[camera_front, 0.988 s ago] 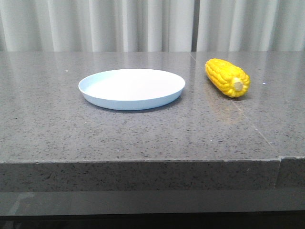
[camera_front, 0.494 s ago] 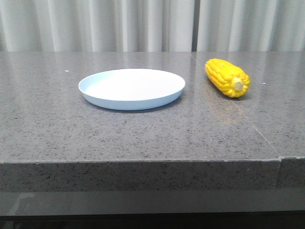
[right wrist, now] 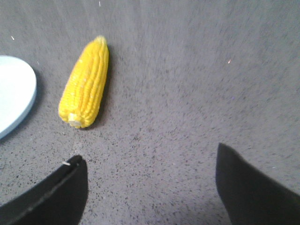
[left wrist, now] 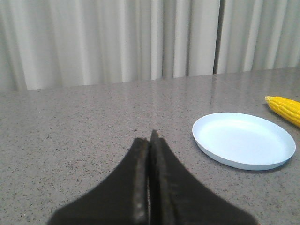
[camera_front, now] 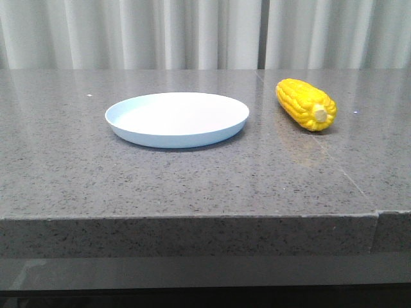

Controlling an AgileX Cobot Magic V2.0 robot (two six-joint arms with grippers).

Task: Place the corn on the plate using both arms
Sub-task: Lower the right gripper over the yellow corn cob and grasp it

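Next, I need to move my right gripper to the yellow corn beside the plate and close it across the corn's middle [camera_front: 305, 101] [right wrist: 86, 82], behind the corn's pale cob end.
The yellow corn [camera_front: 306, 104] lies on the grey stone table, to the right of the pale blue plate [camera_front: 177, 119], its pale cob end toward the front. Neither arm shows in the front view. In the left wrist view my left gripper [left wrist: 150, 138] is shut and empty, high over bare table, with the plate [left wrist: 243, 146] ahead to one side and the corn's tip [left wrist: 284, 108] past it. In the right wrist view my right gripper [right wrist: 148, 157] is open wide and empty above the table, with the corn [right wrist: 86, 87] ahead and off to one side beside the plate's rim [right wrist: 16, 96].
The table's front edge [camera_front: 192, 217] runs across the front view, with a seam [camera_front: 377, 224] near its right end. Pale curtains [camera_front: 192, 32] hang behind the table.
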